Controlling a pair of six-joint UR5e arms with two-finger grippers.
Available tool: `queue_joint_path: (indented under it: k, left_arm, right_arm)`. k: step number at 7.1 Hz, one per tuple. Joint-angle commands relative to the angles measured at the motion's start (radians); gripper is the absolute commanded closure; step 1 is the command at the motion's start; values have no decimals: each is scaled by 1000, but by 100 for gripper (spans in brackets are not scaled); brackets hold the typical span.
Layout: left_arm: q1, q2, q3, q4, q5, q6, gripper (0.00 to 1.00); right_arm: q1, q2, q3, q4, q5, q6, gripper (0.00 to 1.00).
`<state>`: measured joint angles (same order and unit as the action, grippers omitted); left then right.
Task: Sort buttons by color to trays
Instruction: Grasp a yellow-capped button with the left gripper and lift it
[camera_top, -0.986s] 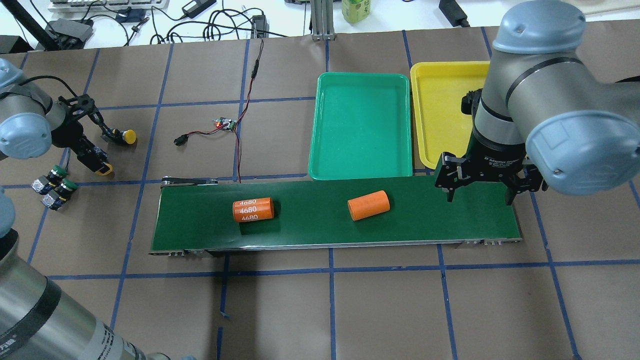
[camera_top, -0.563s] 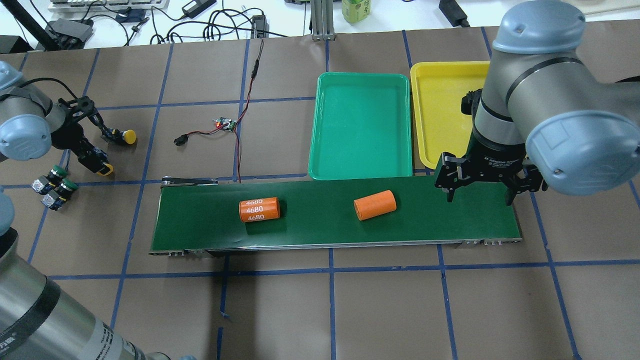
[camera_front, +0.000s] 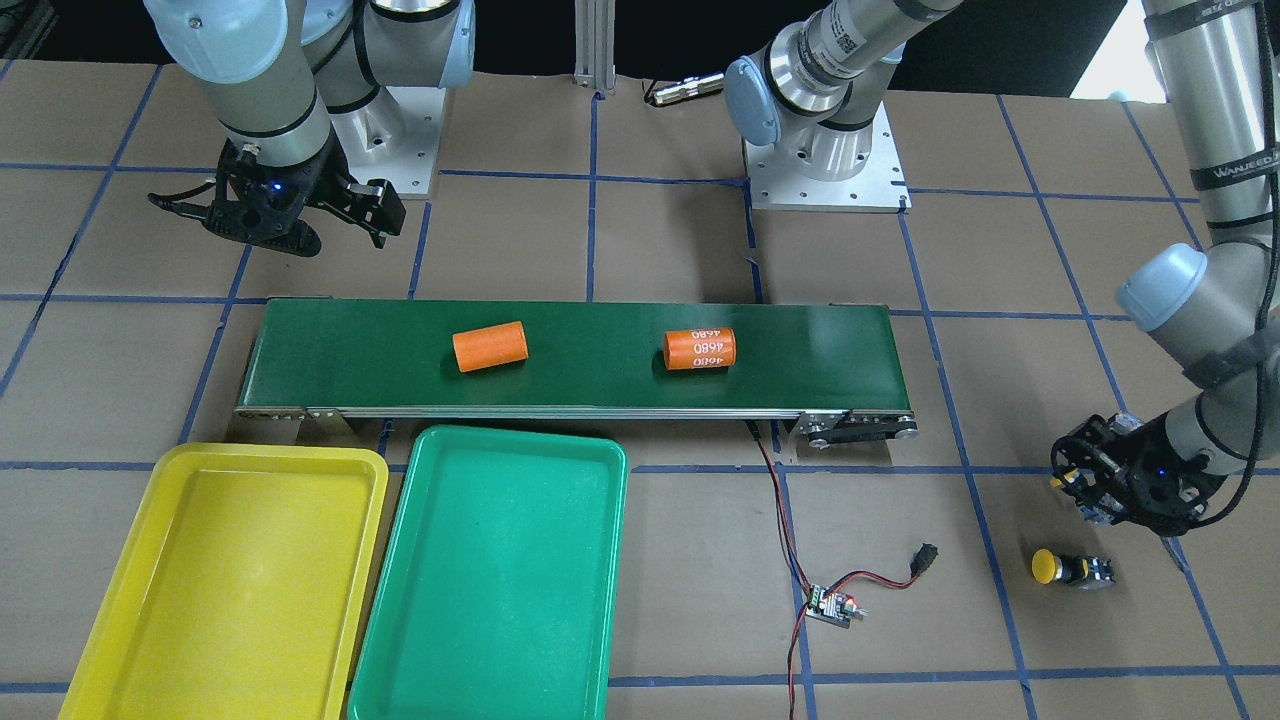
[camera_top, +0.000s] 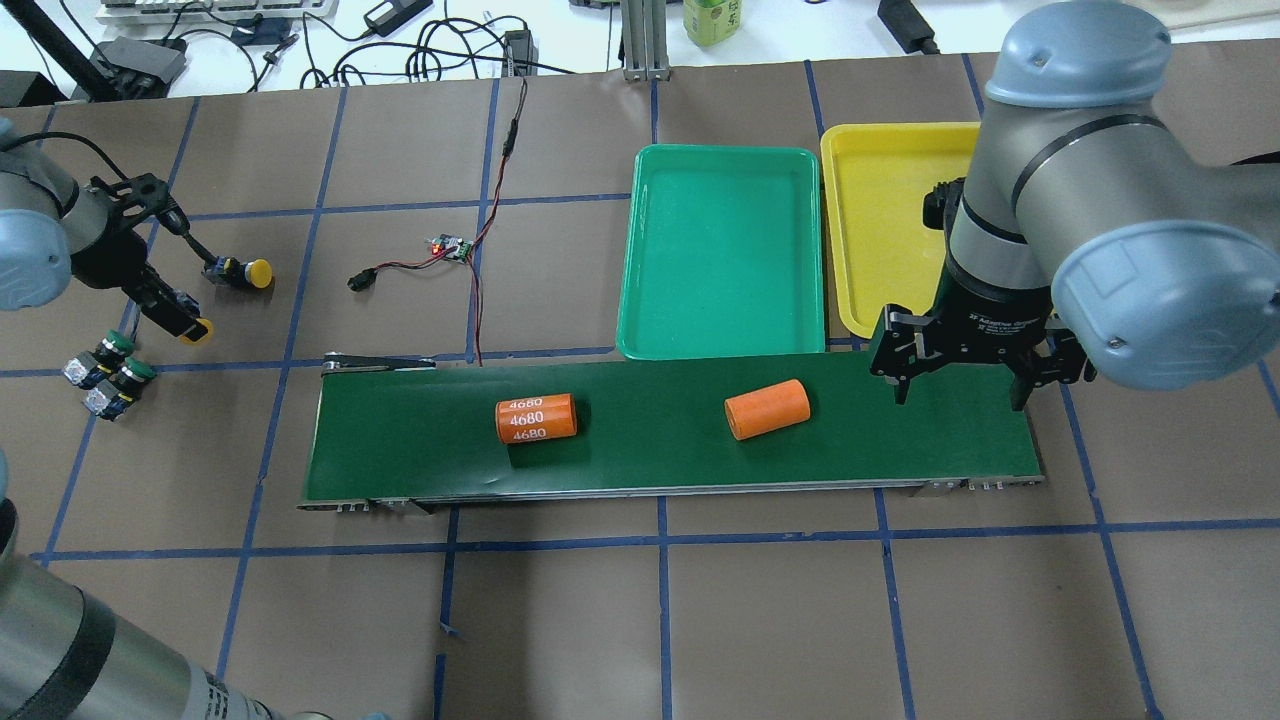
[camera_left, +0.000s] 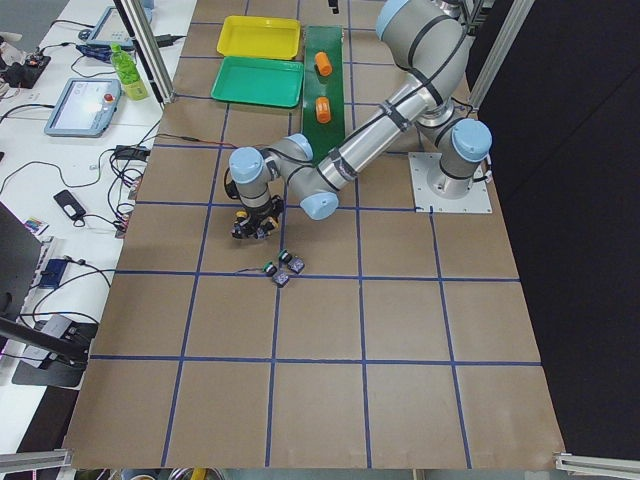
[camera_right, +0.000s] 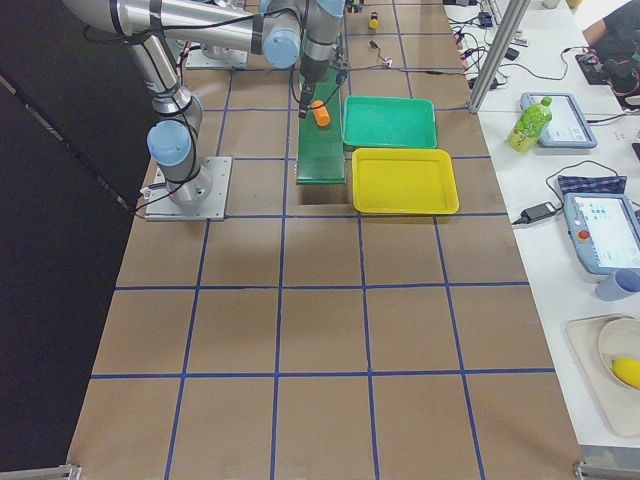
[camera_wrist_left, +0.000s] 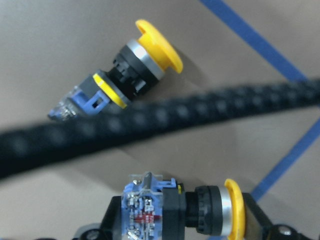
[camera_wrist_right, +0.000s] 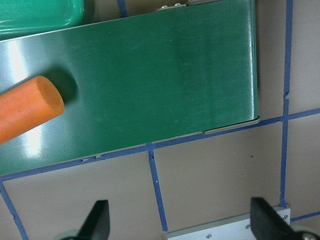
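Next, my left gripper drops the yellow button on the conveyor belt's empty end (camera_front: 824, 364), nearest the circuit board.
My left gripper (camera_top: 178, 316) is shut on a yellow-capped button (camera_top: 197, 330) at the table's far left, just above the paper; the left wrist view shows it between the fingers (camera_wrist_left: 170, 212). A second yellow button (camera_top: 240, 272) lies on its side beside it, also in the left wrist view (camera_wrist_left: 125, 80). Two green-capped buttons (camera_top: 105, 350) (camera_top: 125, 380) lie together nearer the robot. The green tray (camera_top: 725, 250) and the yellow tray (camera_top: 880, 220) stand side by side behind the belt, with nothing showing in them. My right gripper (camera_top: 958, 385) is open and empty over the belt's right end.
A dark green conveyor belt (camera_top: 650, 460) carries two orange cylinders, one marked 4680 (camera_top: 535, 418) and one plain (camera_top: 767, 409). A small circuit board (camera_top: 450, 248) with red and black wires lies behind the belt's left end. A black cable (camera_wrist_left: 200, 112) crosses the left wrist view.
My left gripper has moved up a little, with its own yellow button held. Both orange cylinders have moved right along the belt. The right arm has not moved.
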<state>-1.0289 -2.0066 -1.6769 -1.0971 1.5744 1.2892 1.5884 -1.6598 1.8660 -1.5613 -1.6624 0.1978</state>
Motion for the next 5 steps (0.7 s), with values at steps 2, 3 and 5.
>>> queue_joint_path:
  k: [2, 3, 5]
  left_arm:
    - [-81, 273, -217, -118, -13, -363, 100]
    - [-170, 325, -254, -118, -1, -531, 100]
    - [-265, 383, -360, -112, -13, -860, 100]
  right_arm:
    - [1, 0, 1, 0, 0, 0, 0]
    - [1, 0, 1, 0, 0, 2, 0]
    - [1, 0, 1, 0, 0, 2, 0]
